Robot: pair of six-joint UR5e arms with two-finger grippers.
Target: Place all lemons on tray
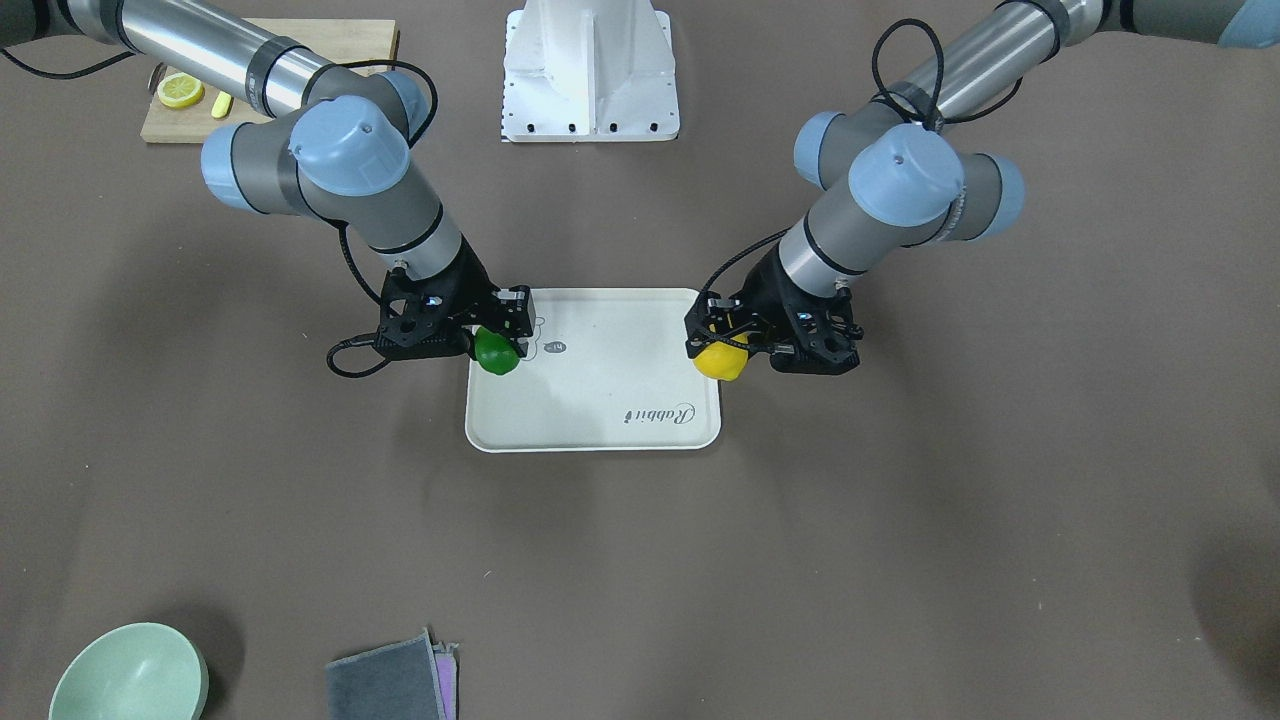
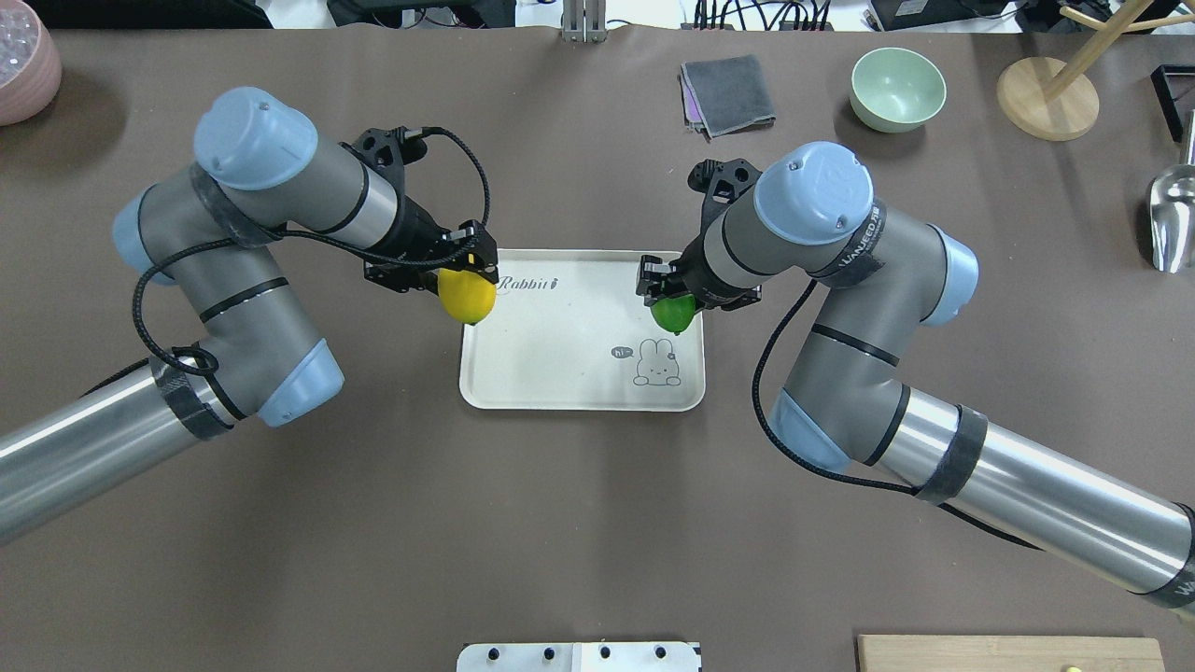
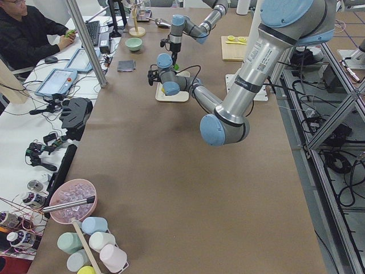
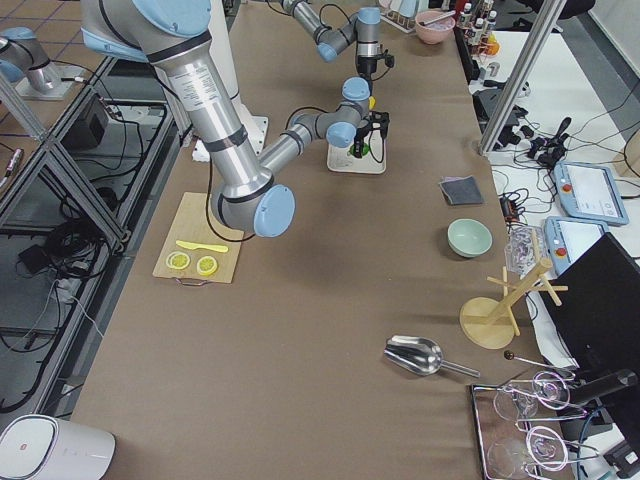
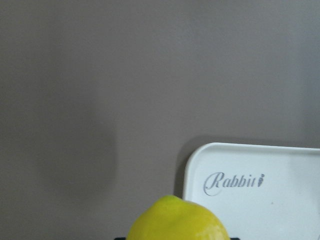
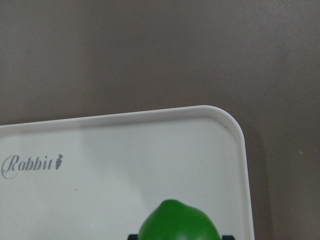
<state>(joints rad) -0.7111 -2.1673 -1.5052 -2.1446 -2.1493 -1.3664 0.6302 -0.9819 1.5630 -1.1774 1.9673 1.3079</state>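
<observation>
Next, I set the yellow lemon down with my left gripper on the tray [image 1: 653, 365] [image 5: 244, 224] just behind the "Rabbit" lettering.
The off-white tray [image 2: 560, 345] with "Rabbit" lettering lies at the table's middle; it also shows in the front view [image 1: 610, 400]. My left gripper [image 2: 465, 282] is shut on the yellow lemon [image 2: 468, 297] and holds it above the tray's left far corner. The yellow lemon also shows in the front view [image 1: 721, 361] and the left wrist view [image 5: 177, 221]. My right gripper [image 2: 668, 297] is shut on the green lemon [image 2: 674, 313], held above the tray's right edge. The green lemon also shows in the front view [image 1: 496, 353] and the right wrist view [image 6: 177, 221].
A green bowl [image 2: 897, 89] and a folded grey cloth [image 2: 727, 93] sit at the far side. A wooden stand [image 2: 1047, 96] and a metal scoop [image 2: 1173, 210] are at the far right. A cutting board with lemon slices [image 1: 182, 92] lies by the robot's base.
</observation>
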